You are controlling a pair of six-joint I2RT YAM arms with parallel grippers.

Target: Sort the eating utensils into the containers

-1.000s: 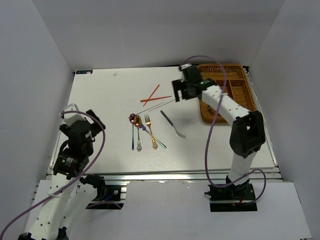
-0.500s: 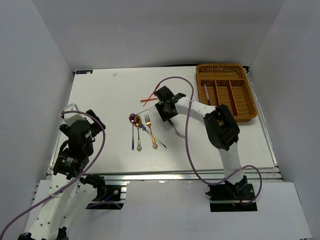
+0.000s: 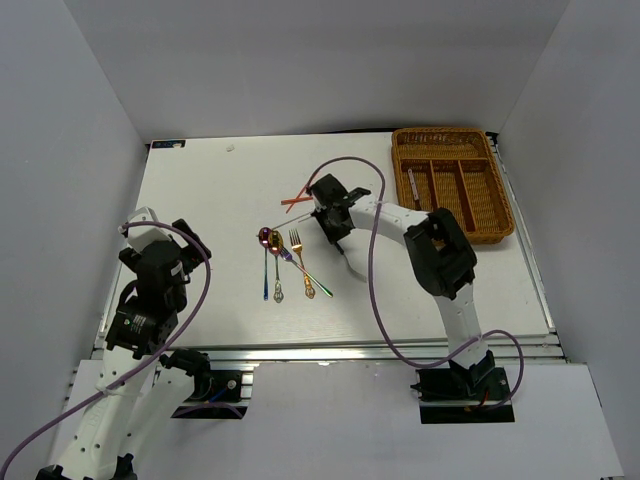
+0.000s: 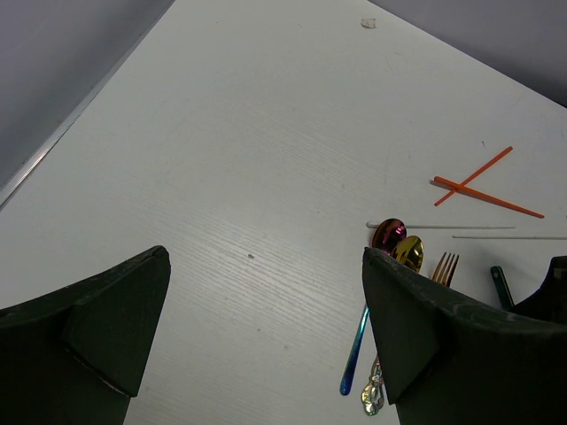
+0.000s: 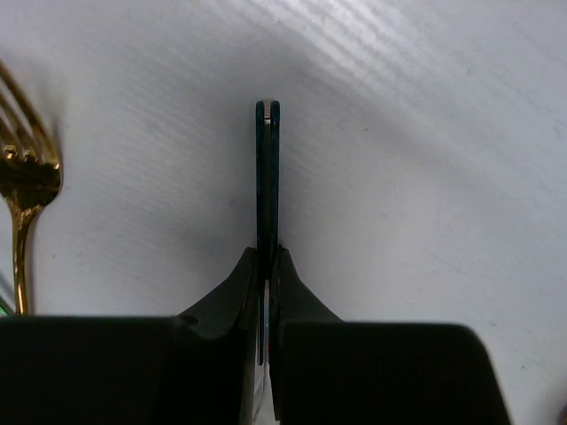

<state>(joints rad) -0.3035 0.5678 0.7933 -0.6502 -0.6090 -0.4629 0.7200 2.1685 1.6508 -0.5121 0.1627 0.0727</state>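
The robot's right gripper will set the dark-handled utensil down between the outside of the brown wicker tray and the utensil [image 3: 411, 200] inside.
My right gripper [image 5: 267, 258] is shut on the dark handle of the fork, down at the white table near its middle [image 3: 335, 228]. To its left lie two iridescent spoons [image 3: 268, 240] and a gold fork [image 3: 297, 243]; the fork [image 5: 25, 177] also shows in the right wrist view. Two crossed red chopsticks [image 3: 298, 199] lie just beyond, with thin silver chopsticks [image 4: 440, 227] beside them. The brown wicker tray [image 3: 445, 133] stands at the far right with one utensil [image 3: 413, 183] in a slot. My left gripper [image 4: 266, 328] hangs open and empty above the table's left side.
The right arm's purple cable [image 3: 372, 260] loops over the table between the cutlery and the tray. The left arm [image 3: 155, 275] is folded back at the near left edge. White walls close in the table on three sides.
The right arm swung from the tray over to the dark-handled fork at the middle of the table, dropped onto it, and its jaws closed on the handle. The left arm stayed still.
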